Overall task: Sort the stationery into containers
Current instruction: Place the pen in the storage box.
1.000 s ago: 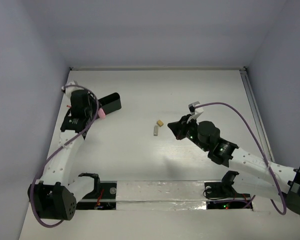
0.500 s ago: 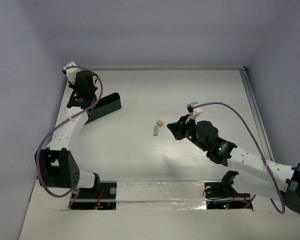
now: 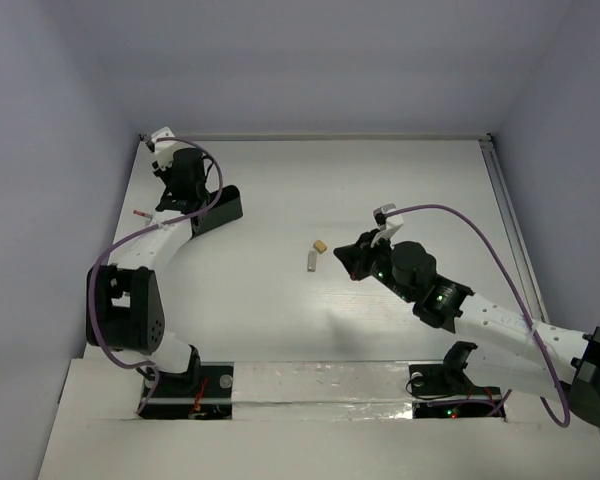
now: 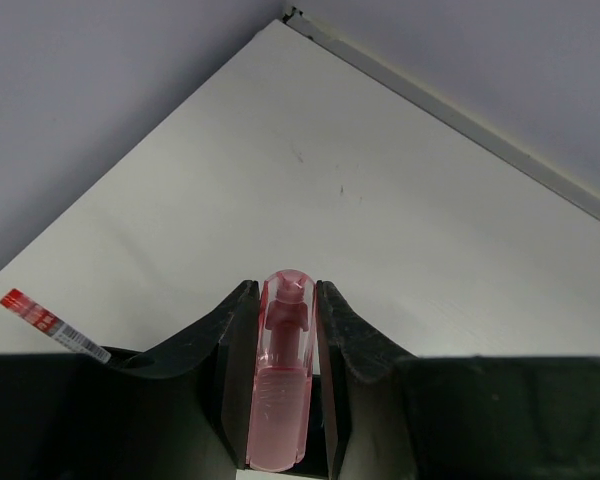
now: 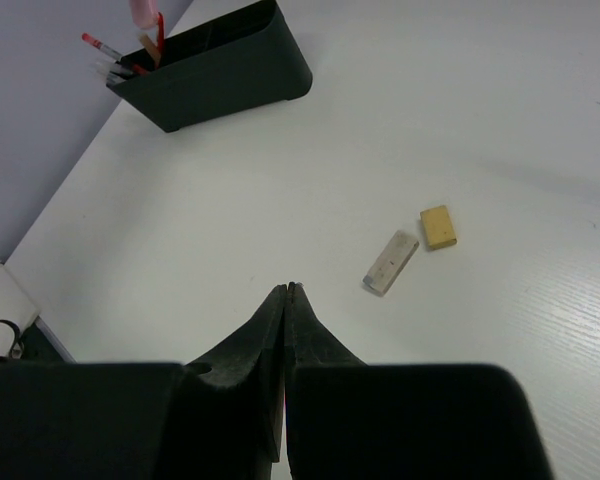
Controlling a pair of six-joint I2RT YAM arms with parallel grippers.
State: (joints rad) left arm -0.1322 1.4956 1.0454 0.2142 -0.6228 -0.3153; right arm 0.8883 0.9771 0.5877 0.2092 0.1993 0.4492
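Note:
The pink capsule-shaped piece, now held over the container's end, will drop from my left gripper inside the open black container (image 3: 218,204).
My left gripper (image 4: 283,290) is shut on a pink capsule-shaped piece (image 4: 282,385), which stands lengthwise between its fingers. In the top view this gripper (image 3: 187,195) hangs over the left end of the black container (image 3: 220,208). The right wrist view shows the container (image 5: 220,70) with a red pen (image 5: 100,45) sticking out of its left end. A beige eraser (image 3: 320,245) and a white eraser (image 3: 311,261) lie at mid table. My right gripper (image 3: 355,257) is just right of them, shut and holding nothing (image 5: 288,288).
The left wall runs close behind the container and my left arm. A metal rail (image 3: 505,200) lines the table's right edge. The red pen's tip (image 4: 40,318) shows at the left of the left wrist view.
My left arm has swung back and then a little right, carrying the pink capsule from beside the container to above its left end. The right arm has not moved.

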